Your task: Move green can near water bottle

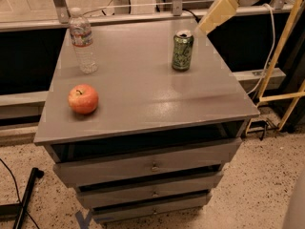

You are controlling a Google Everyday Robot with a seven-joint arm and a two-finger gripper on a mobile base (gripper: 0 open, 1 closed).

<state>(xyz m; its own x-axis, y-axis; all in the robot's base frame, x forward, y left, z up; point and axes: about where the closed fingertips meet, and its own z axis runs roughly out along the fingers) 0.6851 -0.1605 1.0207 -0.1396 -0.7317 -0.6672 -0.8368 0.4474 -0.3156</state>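
Observation:
Next, I close my gripper on the upper end (184,38) of the green can, because I will carry the can over to the water bottle.
The green can (182,50) stands upright on the grey cabinet top (143,92), at the back right. The water bottle (82,41), clear with a white cap, stands upright at the back left, well apart from the can. My gripper (206,26), pale cream, reaches in from the top right and hangs just above and to the right of the can's top, without touching it. It holds nothing that I can see.
A red apple (83,98) lies at the front left of the cabinet top. Drawers (152,165) sit below the top. A yellow frame (281,56) and a white cable stand to the right. A rail (143,15) runs behind the cabinet.

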